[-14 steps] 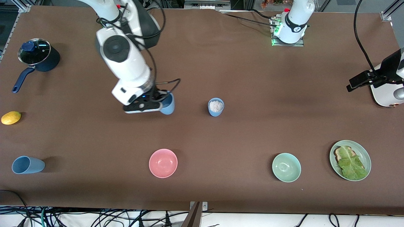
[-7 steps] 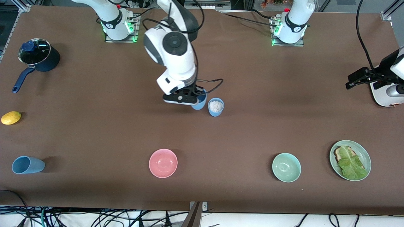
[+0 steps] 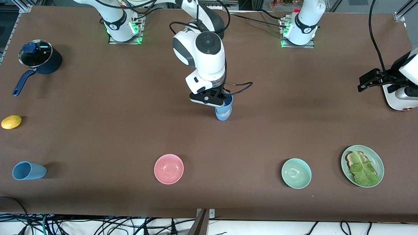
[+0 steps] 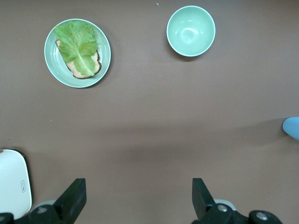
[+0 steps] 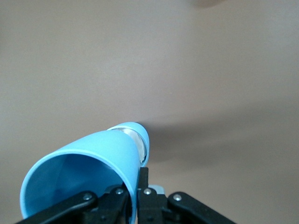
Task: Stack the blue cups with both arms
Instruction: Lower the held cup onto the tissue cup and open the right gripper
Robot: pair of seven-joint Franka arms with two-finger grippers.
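I will use my right gripper to release the light-blue cup inside the standing blue cup (image 3: 224, 109) (image 5: 136, 143) that has something white in it.
My right gripper (image 3: 224, 100) is shut on the rim of a light-blue cup (image 3: 229, 102) and holds it, tilted, right over a second blue cup (image 3: 223, 115) that stands mid-table with something white in it. In the right wrist view the fingers (image 5: 143, 179) pinch the held cup's (image 5: 88, 172) wall, and the standing cup's rim (image 5: 141, 136) shows just below its base. A third blue cup (image 3: 28, 170) lies on its side near the front edge at the right arm's end. My left gripper (image 3: 368, 83) waits open and empty (image 4: 138, 198) over bare table at the left arm's end.
A navy pot (image 3: 40, 61) and a lemon (image 3: 11, 121) sit at the right arm's end. A pink bowl (image 3: 168, 168), a pale green bowl (image 3: 296, 173) and a plate with toast and lettuce (image 3: 362, 165) lie nearer the front camera.
My right arm has carried its blue cup toward the left arm's end, from beside the standing cup to right over it. The left arm has barely shifted.
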